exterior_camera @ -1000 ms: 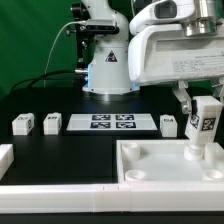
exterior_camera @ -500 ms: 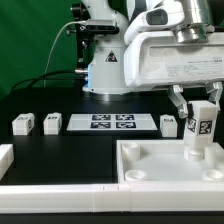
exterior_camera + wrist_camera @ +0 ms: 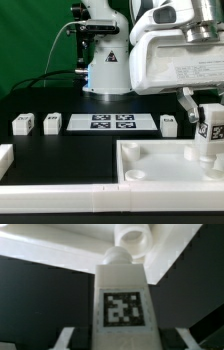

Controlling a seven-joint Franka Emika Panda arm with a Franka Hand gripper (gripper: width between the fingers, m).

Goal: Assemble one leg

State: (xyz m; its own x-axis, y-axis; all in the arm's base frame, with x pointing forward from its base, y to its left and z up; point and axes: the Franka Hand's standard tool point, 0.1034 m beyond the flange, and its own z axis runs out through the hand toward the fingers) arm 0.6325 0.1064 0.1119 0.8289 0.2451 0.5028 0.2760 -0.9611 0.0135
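Observation:
I will let go of the leg upright in the white tray's round corner socket (image 3: 213, 173) (image 3: 133, 236), with my gripper near the top end of the leg, well above its rounded tip.
My gripper (image 3: 207, 103) is shut on the leg (image 3: 211, 135), a small white post with a black-and-white tag, and holds it upright at the exterior view's right. The leg's lower end is down at the near right corner of the large white square tray (image 3: 150, 168); whether it touches is not clear. In the wrist view the leg (image 3: 124, 297) runs out from between my gripper's (image 3: 125, 345) fingers (image 3: 65, 338), and its rounded tip points at a round corner socket (image 3: 131, 237) of the tray.
Three more small white legs lie on the black table: two at the left (image 3: 22, 124) (image 3: 51, 123) and one near the tray (image 3: 169, 125). The marker board (image 3: 112, 123) lies between them. A white rim (image 3: 60, 190) runs along the front. The robot base (image 3: 105, 70) stands behind.
My gripper and the leg have moved a little toward the exterior view's right and slightly down over the tray corner. The other parts have not moved.

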